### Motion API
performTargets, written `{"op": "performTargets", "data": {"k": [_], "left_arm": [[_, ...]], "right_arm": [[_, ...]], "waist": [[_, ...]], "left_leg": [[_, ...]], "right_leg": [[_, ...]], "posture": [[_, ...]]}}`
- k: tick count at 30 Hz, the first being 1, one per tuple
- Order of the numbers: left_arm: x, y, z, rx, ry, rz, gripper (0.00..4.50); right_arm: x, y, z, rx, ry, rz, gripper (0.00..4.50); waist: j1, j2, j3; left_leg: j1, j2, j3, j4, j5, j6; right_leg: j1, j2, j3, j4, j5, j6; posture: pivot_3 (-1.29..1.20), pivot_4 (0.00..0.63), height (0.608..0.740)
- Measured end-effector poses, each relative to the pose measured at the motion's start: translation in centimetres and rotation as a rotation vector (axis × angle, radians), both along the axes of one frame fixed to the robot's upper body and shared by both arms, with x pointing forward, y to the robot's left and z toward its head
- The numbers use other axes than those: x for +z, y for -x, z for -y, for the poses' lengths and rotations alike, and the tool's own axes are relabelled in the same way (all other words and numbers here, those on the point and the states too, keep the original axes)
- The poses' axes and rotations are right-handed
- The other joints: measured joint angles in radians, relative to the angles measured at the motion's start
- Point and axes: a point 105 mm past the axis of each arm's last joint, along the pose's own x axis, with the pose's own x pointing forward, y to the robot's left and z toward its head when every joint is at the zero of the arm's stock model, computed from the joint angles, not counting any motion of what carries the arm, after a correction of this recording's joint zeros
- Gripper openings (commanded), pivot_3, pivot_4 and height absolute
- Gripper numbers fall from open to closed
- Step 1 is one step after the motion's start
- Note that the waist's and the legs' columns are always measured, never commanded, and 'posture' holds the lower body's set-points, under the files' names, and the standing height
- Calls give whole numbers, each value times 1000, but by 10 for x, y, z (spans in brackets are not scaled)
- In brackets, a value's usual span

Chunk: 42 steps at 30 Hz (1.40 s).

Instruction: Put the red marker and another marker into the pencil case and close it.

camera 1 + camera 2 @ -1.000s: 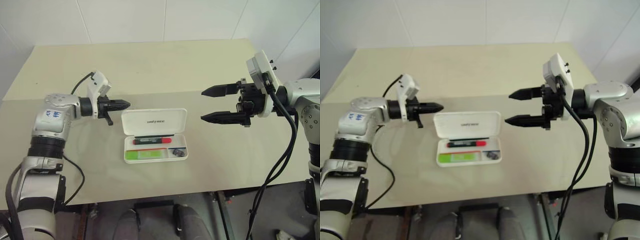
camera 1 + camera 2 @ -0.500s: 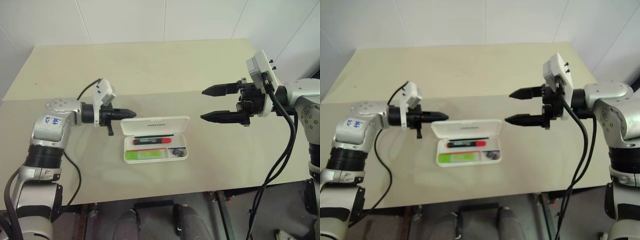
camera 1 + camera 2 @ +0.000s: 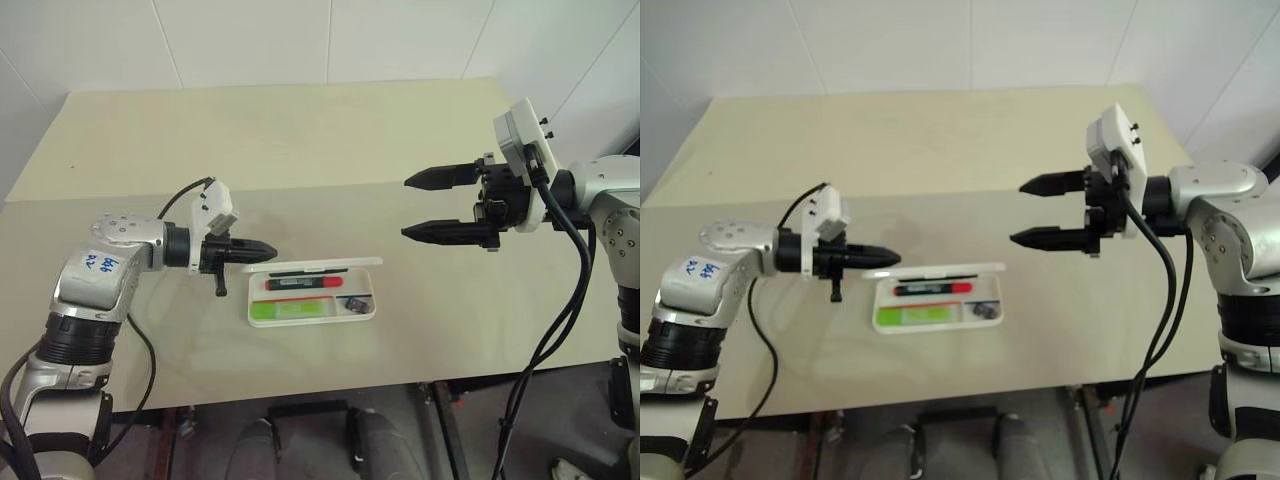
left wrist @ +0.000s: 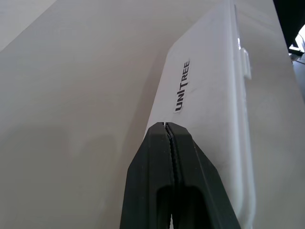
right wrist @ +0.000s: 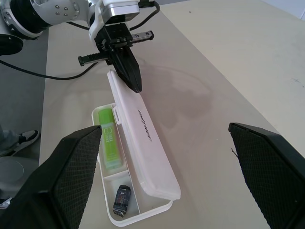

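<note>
The robot's left gripper will push the lid down flat on the tray (image 3: 313,294), over the red marker and the light-green marker.
The white pencil case (image 3: 312,318) lies open on the table near the front. Its lid (image 3: 310,267) leans forward over the tray, partway down. In the tray the red marker (image 3: 303,283) lies along the back, and the light-green marker (image 3: 290,309) lies in front of it. My left gripper (image 3: 270,248) is shut, and its tip (image 4: 167,126) rests against the outer face of the lid (image 4: 209,95), near the dark lettering. My right gripper (image 3: 404,208) hangs open above the table to the right of the case, holding nothing.
A small dark grey thing (image 3: 355,303) sits in the tray's right compartment. The beige table (image 3: 300,140) stretches far behind the case up to a white wall. Its front edge runs a little in front of the case.
My left gripper has come down and back toward me, and the lid has swung from upright to leaning over the tray. The right gripper has not moved.
</note>
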Motion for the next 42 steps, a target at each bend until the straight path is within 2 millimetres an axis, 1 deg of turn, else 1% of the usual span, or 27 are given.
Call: {"op": "performTargets", "data": {"k": [3,6,8,12,16,19,23,26,28,30,31,33,35,38,41,42], "left_arm": [[2,6,1,-22,-15,8,32],[-5,13,0,-32,-28,-20,32],[-13,19,0,-41,-32,-53,32],[-39,28,2,-49,-60,-133,32],[-52,31,6,-28,-104,-128,32],[-53,31,10,-26,-145,-72,32],[-56,30,14,4,-137,-40,32],[-58,30,18,42,-80,-50,32],[-59,34,20,54,-27,-82,32],[-55,40,17,55,27,-115,32],[-48,43,16,51,58,-112,32],[-28,49,11,35,92,-65,32],[-11,51,0,52,95,-17,32],[7,55,-16,81,103,21,32],[15,63,-27,106,140,7,653],[19,67,-30,110,153,7,954]], "right_arm": [[0,-1,1,-5,0,-1,4500],[-1,-2,2,-13,1,-3,4500],[-1,-2,2,-14,1,-2,4500],[-1,-3,2,-15,6,4,4500],[-2,-3,2,-16,11,8,4500],[-2,-3,2,-17,13,10,4500],[-2,-4,2,-20,17,11,4500],[-3,-4,1,-16,15,9,4500],[-3,-4,0,-12,15,7,4500],[-5,-3,0,-2,18,-2,4500],[-6,-2,0,8,23,-10,4500],[-10,-1,-1,30,39,-30,4500],[-13,0,-1,47,44,-51,4500],[-17,-1,3,54,43,-80,4500],[-22,-1,5,74,60,-89,4500],[-24,-2,6,76,72,-94,4500]], "waist": [[0,0,0],[-1,0,0],[-1,0,0],[0,0,0],[0,0,0],[0,0,0],[0,1,-2],[0,1,-2],[-1,1,-2],[-3,1,-2],[-4,1,-2],[-5,0,-2],[-5,0,-2],[-4,0,-2],[-4,0,-2],[-4,0,-2]], "left_leg": [[0,0,0,0,0,0],[0,0,0,-1,0,0],[0,0,0,-1,0,0],[1,0,0,-1,0,0],[2,0,1,0,0,1],[4,0,1,-1,0,1],[7,0,2,-1,0,1],[7,0,2,0,0,2],[7,0,3,0,0,2],[7,0,3,0,0,2],[6,0,4,0,0,2],[7,0,4,-2,0,2],[7,0,4,-3,0,2],[7,0,5,-4,0,2],[7,0,6,-4,-1,2],[7,0,6,-4,-1,2]], "right_leg": [[0,0,0,0,0,0],[0,0,0,0,0,0],[0,0,0,0,0,0],[0,0,1,0,0,0],[1,0,1,-1,0,0],[3,0,2,-1,0,0],[5,0,2,-1,0,-1],[6,-1,3,-1,0,-3],[6,-1,4,-1,0,-3],[5,0,4,-1,0,-3],[4,0,5,-1,0,-3],[4,0,4,-1,1,-2],[3,0,4,-1,1,-2],[3,0,5,-2,1,-2],[3,0,5,-3,1,-2],[3,0,5,-3,1,-2]], "posture": [[0,150,740],[0,150,740],[0,150,740],[0,150,740],[0,150,740],[0,150,740],[0,150,740],[0,150,740],[0,150,740],[0,150,740],[0,150,740],[0,150,740],[0,150,740],[0,150,740],[0,150,740],[0,150,740]]}}
